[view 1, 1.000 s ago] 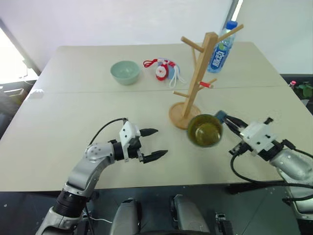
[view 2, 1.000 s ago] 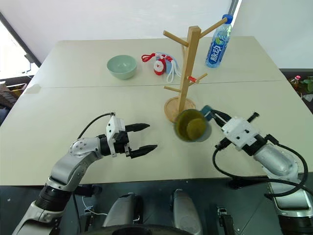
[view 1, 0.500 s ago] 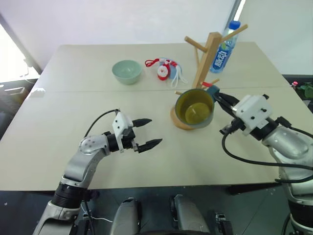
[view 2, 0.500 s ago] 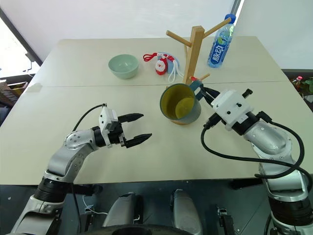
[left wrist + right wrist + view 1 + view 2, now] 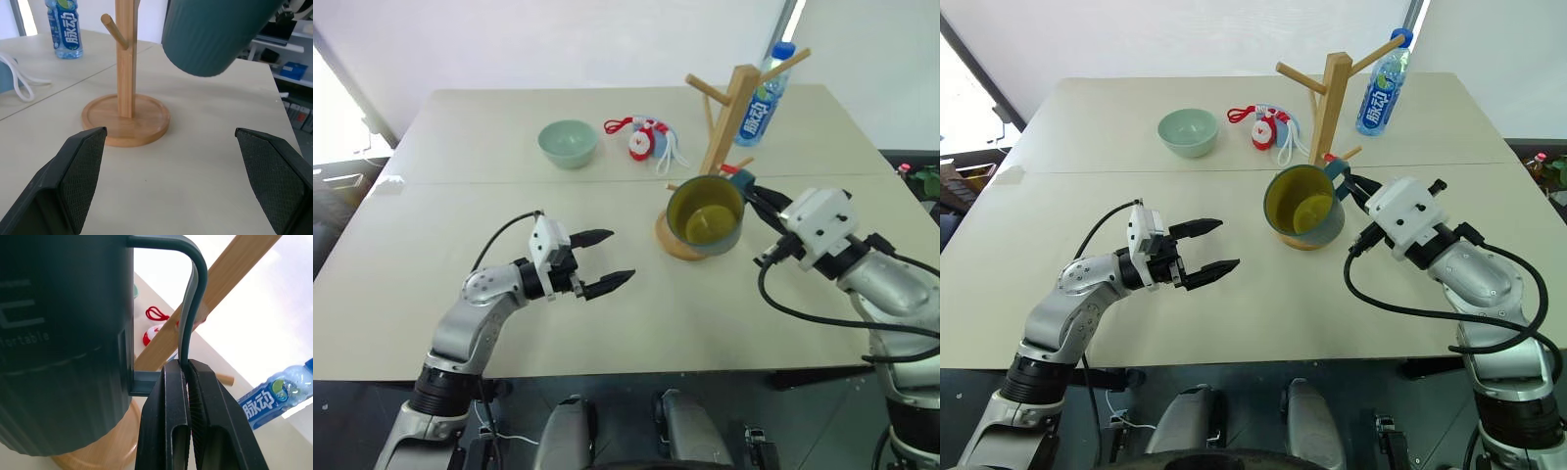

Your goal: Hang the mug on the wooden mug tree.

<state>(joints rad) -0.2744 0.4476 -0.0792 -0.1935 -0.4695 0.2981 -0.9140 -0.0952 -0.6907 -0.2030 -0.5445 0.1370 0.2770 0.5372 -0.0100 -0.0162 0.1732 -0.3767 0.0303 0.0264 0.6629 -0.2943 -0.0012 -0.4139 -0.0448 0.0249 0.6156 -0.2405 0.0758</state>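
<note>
I should use my right gripper to let go of the mug so it hangs from the low red-tipped peg (image 5: 715, 206) above the tree's round base.
The blue-grey mug (image 5: 705, 215) with its yellow-olive inside hangs in the air just in front of the wooden mug tree (image 5: 726, 116), its mouth tipped towards me and covering part of the round base. My right gripper (image 5: 745, 187) is shut on the mug's loop handle (image 5: 191, 308), and its black fingers (image 5: 171, 421) pinch the thin loop. The tree's post and pegs rise right behind the handle. My left gripper (image 5: 615, 257) floats open and empty over the table, left of the tree. Past its fingers (image 5: 80, 169) I see the base (image 5: 126, 120) and the mug (image 5: 215, 34) above it.
A pale green bowl (image 5: 568, 143) and a red-and-white toy with a white cord (image 5: 643, 140) lie at the back of the table. A blue-labelled clear bottle (image 5: 761, 93) stands behind the tree. The table's front edge (image 5: 636, 372) runs below both arms.
My right gripper has lifted the mug up and back from low over the table to just in front of the tree. The left gripper rose a little and stayed open.
</note>
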